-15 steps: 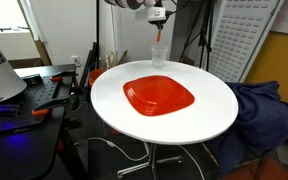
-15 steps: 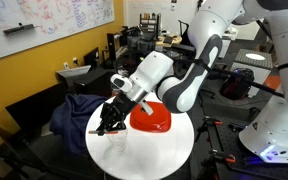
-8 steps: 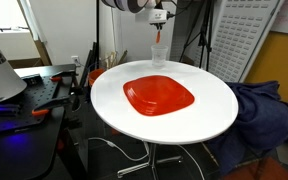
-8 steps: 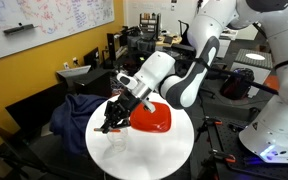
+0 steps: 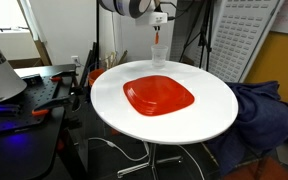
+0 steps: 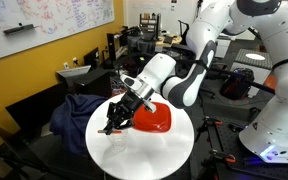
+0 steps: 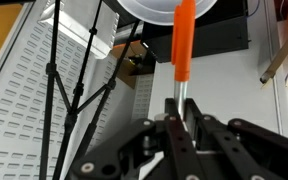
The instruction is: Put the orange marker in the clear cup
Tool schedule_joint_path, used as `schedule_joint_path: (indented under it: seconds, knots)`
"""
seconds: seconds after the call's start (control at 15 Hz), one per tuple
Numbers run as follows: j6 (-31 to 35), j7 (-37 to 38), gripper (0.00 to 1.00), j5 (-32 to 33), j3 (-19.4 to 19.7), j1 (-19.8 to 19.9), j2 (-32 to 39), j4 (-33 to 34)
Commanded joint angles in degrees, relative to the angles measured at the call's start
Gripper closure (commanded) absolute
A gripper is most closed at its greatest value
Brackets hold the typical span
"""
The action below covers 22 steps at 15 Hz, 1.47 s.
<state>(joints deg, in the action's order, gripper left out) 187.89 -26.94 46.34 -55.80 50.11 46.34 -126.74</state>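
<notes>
Next, I let go of the orange marker with my gripper inside the clear cup (image 5: 159,54) (image 7: 187,9) at the far edge of the white table, behind the red-orange plate.
My gripper (image 5: 159,18) is shut on the orange marker (image 5: 160,34) and holds it tilted, over the clear cup (image 5: 159,56), which stands at the far edge of the white round table (image 5: 209,110). The marker's lower end is at about the cup's mouth; I cannot tell if it is inside. In the wrist view the fingers (image 7: 170,118) pinch the marker's grey-white end, and the orange body (image 7: 184,40) points at the cup's round rim (image 7: 154,10). In the exterior view from the side, the gripper (image 6: 112,121) hovers over the cup (image 6: 116,138).
A wide red-orange square plate (image 5: 159,96) lies in the middle of the table, also seen beside the gripper (image 6: 154,121). A blue cloth (image 5: 259,110) drapes next to the table. A cluttered black bench (image 5: 29,95) and tripod legs (image 7: 69,80) stand nearby.
Hardly anything differs. The gripper stays over the cup with the marker in it, but it has tilted and sunk a little towards the cup, and the arm's upper part has shifted a little too.
</notes>
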Motion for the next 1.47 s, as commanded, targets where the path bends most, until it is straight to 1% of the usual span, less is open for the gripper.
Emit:
schedule_joint_path:
  seconds: [0.0,0.27,0.47,0.8,1.13,1.2,1.27,1.4]
  knots:
    - [-2.10,-3.14,0.97,3.43,-3.11,3.49,3.33,-0.35]
    - [-3.68,-5.23,0.97,6.79,-5.36,6.12,7.11,-0.37]
    - [-5.19,-6.30,0.97,7.99,-6.88,7.83,9.31,-0.36]
    - [-6.06,-7.63,0.97,8.23,-7.93,9.52,11.09,-0.19]
    - [-7.71,-7.97,0.97,8.01,-8.84,10.39,12.30,0.20]
    - [-7.65,-7.96,0.62,8.02,-8.76,10.36,12.33,0.29]
    - [-7.53,-7.85,0.61,8.00,-8.68,10.30,12.22,0.34]
    - [-7.57,-7.93,0.48,8.00,-8.76,10.40,12.35,0.33]
